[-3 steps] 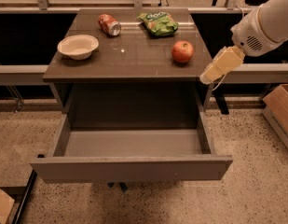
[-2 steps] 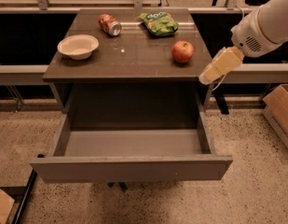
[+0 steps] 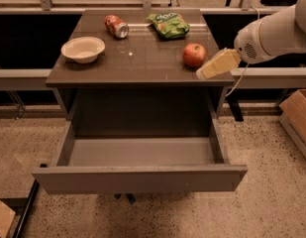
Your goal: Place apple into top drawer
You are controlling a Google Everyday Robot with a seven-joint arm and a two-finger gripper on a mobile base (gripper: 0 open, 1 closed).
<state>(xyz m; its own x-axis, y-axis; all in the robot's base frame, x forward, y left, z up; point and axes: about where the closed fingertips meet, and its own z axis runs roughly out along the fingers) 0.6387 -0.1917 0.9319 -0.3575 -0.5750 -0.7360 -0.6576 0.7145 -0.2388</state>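
My gripper is to close around the red apple's middle [image 3: 194, 55], in front of the green chip bag, because the apple should go into the top drawer.
The apple [image 3: 194, 54] is round and red with an orange patch. It sits on the right side of the dark cabinet top [image 3: 142, 63]. The gripper [image 3: 207, 71] hangs on the white arm that comes in from the right. Its yellowish tip is just right of and below the apple, near the top's right front corner, and does not touch it. The top drawer [image 3: 140, 177] is pulled wide open below the cabinet top. Its grey floor holds nothing.
A white bowl [image 3: 83, 49] sits at the left of the cabinet top. A red soda can [image 3: 116, 26] lies on its side at the back. A green chip bag [image 3: 168, 24] lies behind the apple. A cardboard box [image 3: 298, 115] stands on the floor at right.
The gripper has moved left and a little up, closer to the apple. The apple and the drawer have not moved.
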